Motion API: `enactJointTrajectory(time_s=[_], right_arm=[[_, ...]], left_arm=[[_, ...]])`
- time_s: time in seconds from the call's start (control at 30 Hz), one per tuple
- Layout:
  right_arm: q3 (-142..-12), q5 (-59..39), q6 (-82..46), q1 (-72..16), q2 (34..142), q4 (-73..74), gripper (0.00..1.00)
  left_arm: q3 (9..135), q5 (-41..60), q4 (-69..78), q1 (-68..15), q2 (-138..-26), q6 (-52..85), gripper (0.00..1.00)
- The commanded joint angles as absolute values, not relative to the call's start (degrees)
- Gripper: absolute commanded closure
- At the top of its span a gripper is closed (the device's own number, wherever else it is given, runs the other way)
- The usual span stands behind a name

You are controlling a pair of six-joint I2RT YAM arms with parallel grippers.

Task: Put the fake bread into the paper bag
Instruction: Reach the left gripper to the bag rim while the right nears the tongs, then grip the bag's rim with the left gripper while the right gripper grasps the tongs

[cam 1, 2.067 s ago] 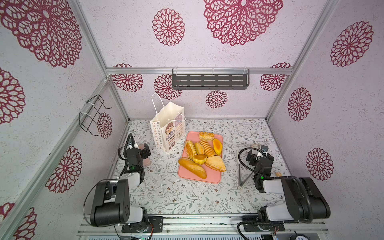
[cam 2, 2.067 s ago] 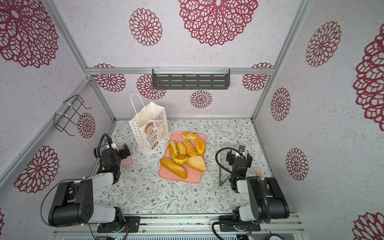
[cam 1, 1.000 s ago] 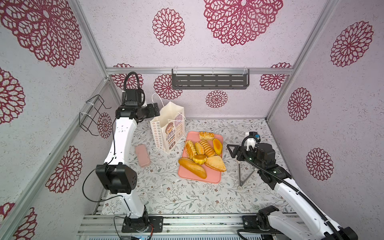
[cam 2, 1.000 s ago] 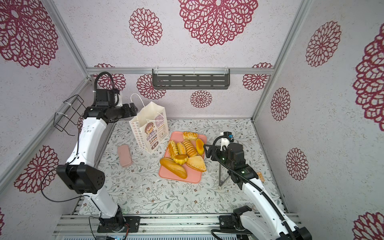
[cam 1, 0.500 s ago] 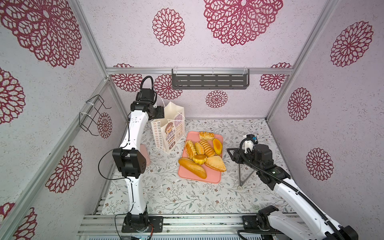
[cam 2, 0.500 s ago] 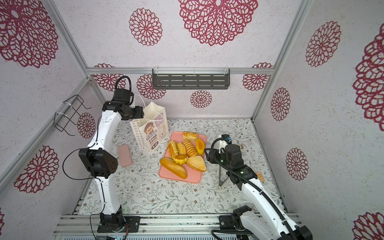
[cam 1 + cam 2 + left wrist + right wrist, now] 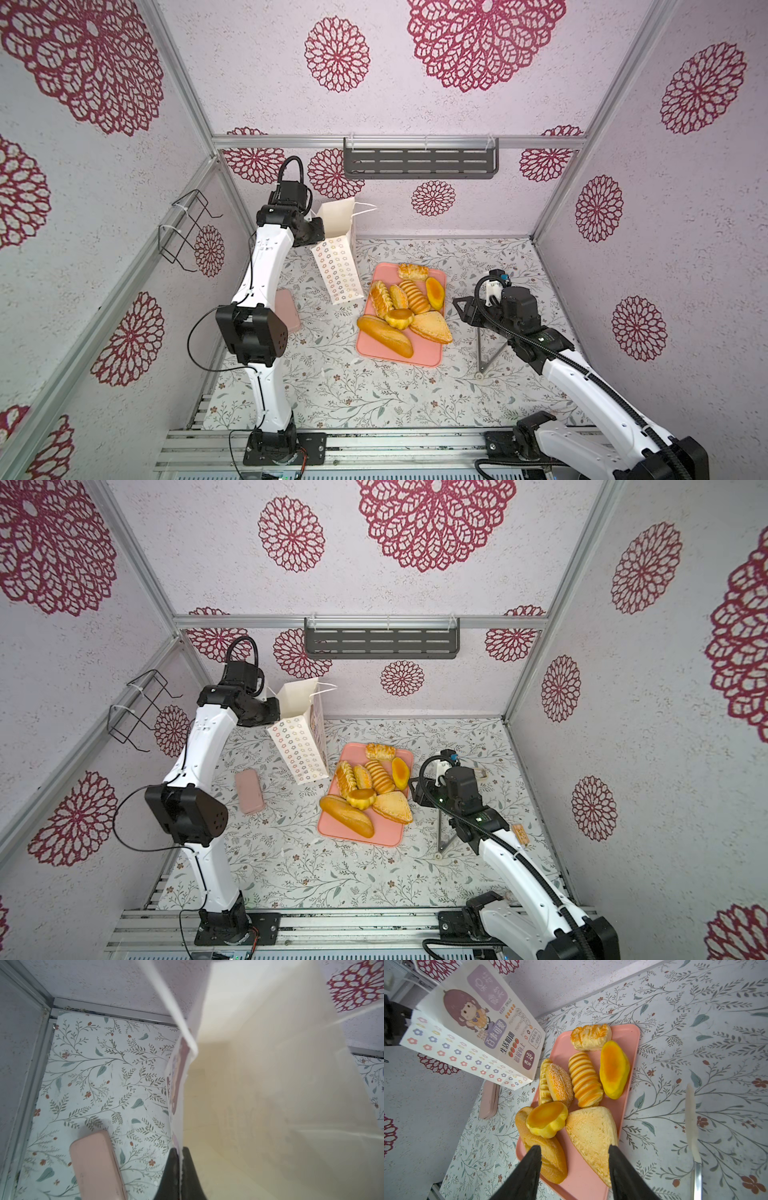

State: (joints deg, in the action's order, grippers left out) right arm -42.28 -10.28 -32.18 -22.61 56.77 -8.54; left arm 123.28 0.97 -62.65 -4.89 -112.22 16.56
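Observation:
The robot's left gripper should release the paper bag on the floral table (image 7: 321,352) between the pink flat case and the baguette.
The paper bag (image 7: 337,266) (image 7: 300,750) stands at the back left, tilted, with its ring-patterned side toward the front. My left gripper (image 7: 180,1153) (image 7: 316,232) is shut on the bag's top rim, and the cream inside (image 7: 270,1088) shows beside it. The fake bread (image 7: 401,307) (image 7: 365,787) lies piled on a pink tray (image 7: 399,358): a baguette (image 7: 548,1153), a triangular bun (image 7: 591,1134), a fluted round bun (image 7: 546,1119), a ridged loaf (image 7: 584,1080) and an orange-centred oval (image 7: 613,1069). My right gripper (image 7: 574,1147) (image 7: 462,309) hovers open over the tray's right edge, holding nothing.
A pink flat case (image 7: 248,791) (image 7: 95,1167) lies left of the bag. A pair of thin metal tongs (image 7: 484,353) lies under my right arm. A small wooden tag (image 7: 519,834) lies at the right. A wire rack (image 7: 187,228) and a grey shelf (image 7: 419,163) hang on the walls.
My left arm swung right to the bag and its jaws closed on the rim; the bag turned and tilted. My right gripper narrowed a little and edged toward the tray.

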Motion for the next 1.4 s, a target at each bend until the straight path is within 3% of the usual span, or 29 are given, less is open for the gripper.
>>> enactJointTrajectory(time_s=[0.0,0.77,1.07,1.3,1.33,1.37], right_arm=[[-44.85,-9.64,-32.67,-22.92,56.10,-8.61,0.44],[-48.34,-4.03,-30.81,-22.90,56.95,-16.50,0.33],[-50.42,5.65,-32.54,-22.62,58.96,-26.75,0.18],[-48.76,9.34,-35.46,-19.17,59.24,-33.93,0.13],[-48.33,9.44,-35.90,-18.44,59.07,-34.92,0.03],[-47.95,9.36,-36.11,-17.60,58.78,-35.67,0.02]], left_arm=[[118.91,0.41,-61.86,-5.01,-104.67,18.10,1.00],[85.06,2.00,-59.12,-5.10,-74.61,26.90,1.00],[79.74,0.23,-59.75,-5.14,-70.67,26.84,1.00],[77.82,-4.26,-59.21,-5.10,-67.74,28.01,1.00],[77.13,-4.68,-58.87,-5.10,-67.07,28.34,0.99],[76.47,-4.93,-58.50,-5.10,-66.49,28.47,0.96]])
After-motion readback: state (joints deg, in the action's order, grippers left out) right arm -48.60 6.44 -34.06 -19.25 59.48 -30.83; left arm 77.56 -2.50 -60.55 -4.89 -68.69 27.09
